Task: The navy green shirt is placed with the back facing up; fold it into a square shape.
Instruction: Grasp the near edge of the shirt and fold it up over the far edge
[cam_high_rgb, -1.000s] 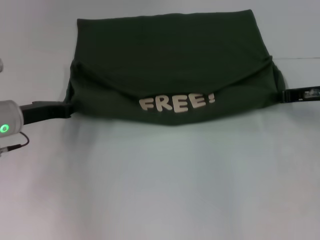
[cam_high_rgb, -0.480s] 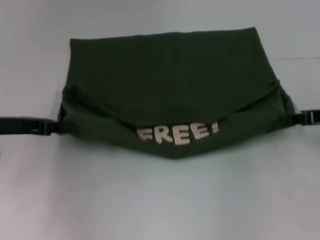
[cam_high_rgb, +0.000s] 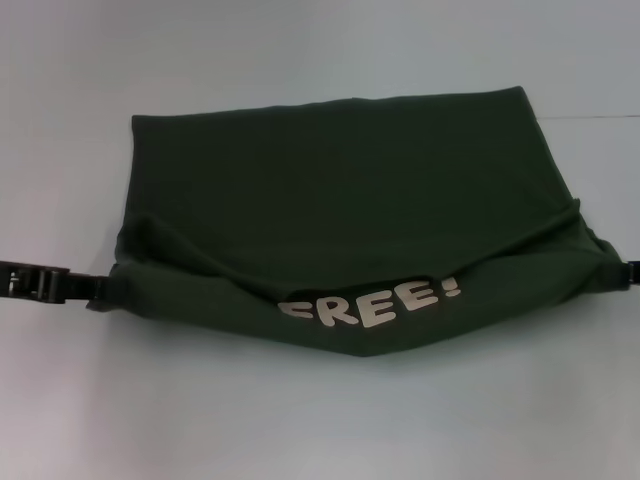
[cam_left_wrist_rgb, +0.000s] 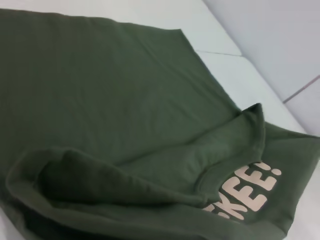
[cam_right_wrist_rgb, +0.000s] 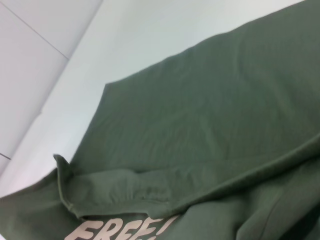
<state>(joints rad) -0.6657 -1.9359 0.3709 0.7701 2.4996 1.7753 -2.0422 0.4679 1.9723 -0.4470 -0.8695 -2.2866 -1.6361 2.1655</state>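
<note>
The navy green shirt's front corner, now lifted with the cloth sagging in the middle, will be let go by my right gripper on its back corner (cam_high_rgb: 518, 82) near the seam line of the table.
The navy green shirt (cam_high_rgb: 340, 190) lies across the white table, its near part lifted and turned over so the cream "FREE!" lettering (cam_high_rgb: 375, 305) faces up along the sagging front edge. My left gripper (cam_high_rgb: 92, 289) holds the shirt's left front corner, and my right gripper (cam_high_rgb: 626, 273) holds the right front corner at the picture's edge. The cloth sags between them. The left wrist view shows the doubled fold of the shirt (cam_left_wrist_rgb: 110, 100) with the lettering (cam_left_wrist_rgb: 250, 192). From the right wrist, the shirt (cam_right_wrist_rgb: 215, 115) shows the same fold.
The bare white table (cam_high_rgb: 300, 420) stretches in front of the shirt and behind it. A seam line in the table (cam_high_rgb: 600, 117) runs at the back right. Nothing else stands on it.
Both grippers have pulled the held front edge nearer to me and lower in the head view. The lettering has come forward with it and more of the shirt is covered.
</note>
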